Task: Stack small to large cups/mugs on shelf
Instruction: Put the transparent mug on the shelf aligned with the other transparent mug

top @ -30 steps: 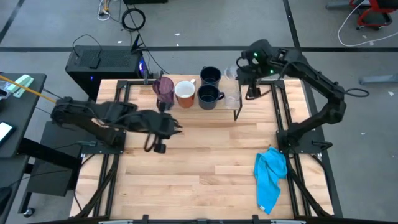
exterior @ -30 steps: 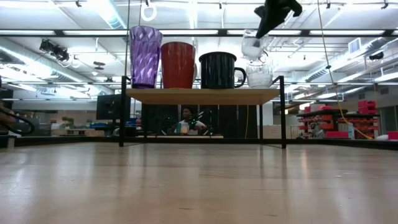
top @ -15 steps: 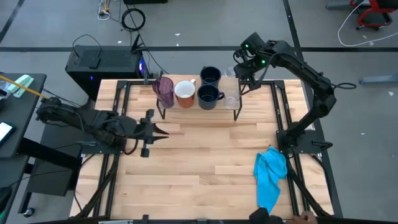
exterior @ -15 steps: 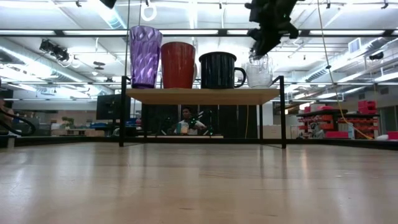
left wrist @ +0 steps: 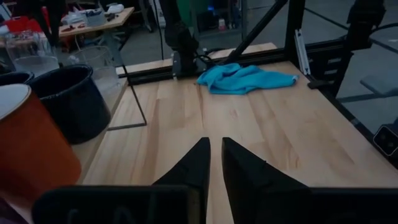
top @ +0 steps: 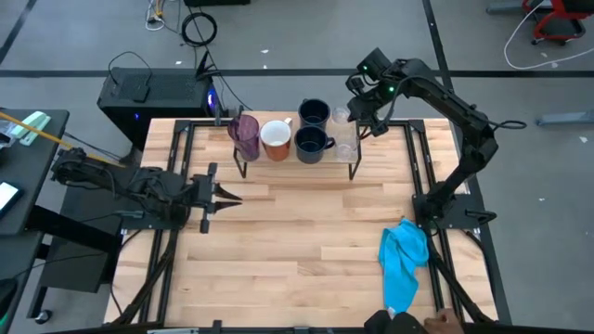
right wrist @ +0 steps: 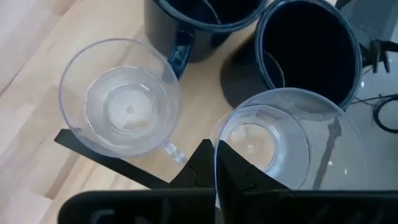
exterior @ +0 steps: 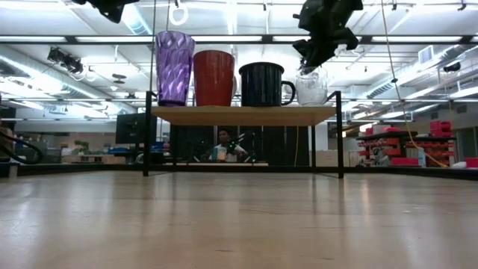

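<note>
My right gripper is holding a clear glass, now over the shelf's end. It will release that glass on the shelf (top: 343, 122) (right wrist: 245, 144), behind the other clear glass, next to the far navy mug.
On the shelf (exterior: 239, 115), at the table's far side, stand the purple tumbler (top: 245, 132), the orange-brown mug (top: 276, 137) and two navy mugs (top: 314, 113) (top: 309, 142). One clear glass (right wrist: 127, 102) stands on the shelf's right end. My right gripper (right wrist: 214, 155) hovers over that end, shut on the second clear glass (right wrist: 286, 140), which sits at the far side beside a navy mug. My left gripper (left wrist: 214, 152) is shut and empty, high over the table's left part (top: 221, 195). My right gripper holds the second clear glass by its rim (right wrist: 219, 144), one finger inside the glass and one outside. It comes from above, pointing down. The glass stays upright at shelf level (exterior: 311, 84). I cannot tell whether its base rests on the plank.
A bright blue cloth (top: 404, 260) lies crumpled near the table's right near corner. Black frame rails run along both table sides. A person's hand (top: 436, 323) shows at the near edge, and a person (exterior: 222, 146) sits in the room behind.
My right gripper has come down toward the shelf with the glass, which hung tilted above the plank and now stands upright at shelf level beside the other glass. My left arm has drawn back toward the table's left edge.
</note>
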Available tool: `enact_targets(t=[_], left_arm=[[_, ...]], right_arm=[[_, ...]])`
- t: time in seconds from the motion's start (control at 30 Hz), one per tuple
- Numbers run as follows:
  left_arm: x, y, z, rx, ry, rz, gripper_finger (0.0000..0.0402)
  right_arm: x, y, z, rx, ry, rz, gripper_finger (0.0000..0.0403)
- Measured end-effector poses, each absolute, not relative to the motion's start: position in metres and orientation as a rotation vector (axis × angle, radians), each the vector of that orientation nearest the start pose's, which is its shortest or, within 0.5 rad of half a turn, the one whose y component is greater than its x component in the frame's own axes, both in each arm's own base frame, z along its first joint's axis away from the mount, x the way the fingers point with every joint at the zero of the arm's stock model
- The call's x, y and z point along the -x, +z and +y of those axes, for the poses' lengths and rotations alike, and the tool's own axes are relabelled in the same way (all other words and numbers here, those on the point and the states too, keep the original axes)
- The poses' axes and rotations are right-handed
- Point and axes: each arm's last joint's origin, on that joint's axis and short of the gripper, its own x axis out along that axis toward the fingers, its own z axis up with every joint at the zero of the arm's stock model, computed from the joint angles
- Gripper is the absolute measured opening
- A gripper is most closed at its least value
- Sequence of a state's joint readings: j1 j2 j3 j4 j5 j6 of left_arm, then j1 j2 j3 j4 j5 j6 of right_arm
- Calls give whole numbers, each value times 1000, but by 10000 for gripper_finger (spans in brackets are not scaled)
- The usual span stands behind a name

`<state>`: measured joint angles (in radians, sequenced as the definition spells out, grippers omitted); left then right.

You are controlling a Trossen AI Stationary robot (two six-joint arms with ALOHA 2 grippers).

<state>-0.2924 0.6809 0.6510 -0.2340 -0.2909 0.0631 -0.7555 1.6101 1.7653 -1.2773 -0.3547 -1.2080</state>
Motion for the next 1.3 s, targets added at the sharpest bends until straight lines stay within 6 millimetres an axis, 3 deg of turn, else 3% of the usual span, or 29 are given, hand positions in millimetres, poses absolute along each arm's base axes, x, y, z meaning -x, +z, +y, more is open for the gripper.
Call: enact_targets(t=[0.6, 1.3], left_arm=[[-148, 297, -36, -132, -9, 251, 44], [-148, 297, -36, -130, -8, 253, 45]], right_arm=[[-242, 354, -215, 417, 282, 1061, 0], [-241, 353, -214, 326, 240, 1095, 28]])
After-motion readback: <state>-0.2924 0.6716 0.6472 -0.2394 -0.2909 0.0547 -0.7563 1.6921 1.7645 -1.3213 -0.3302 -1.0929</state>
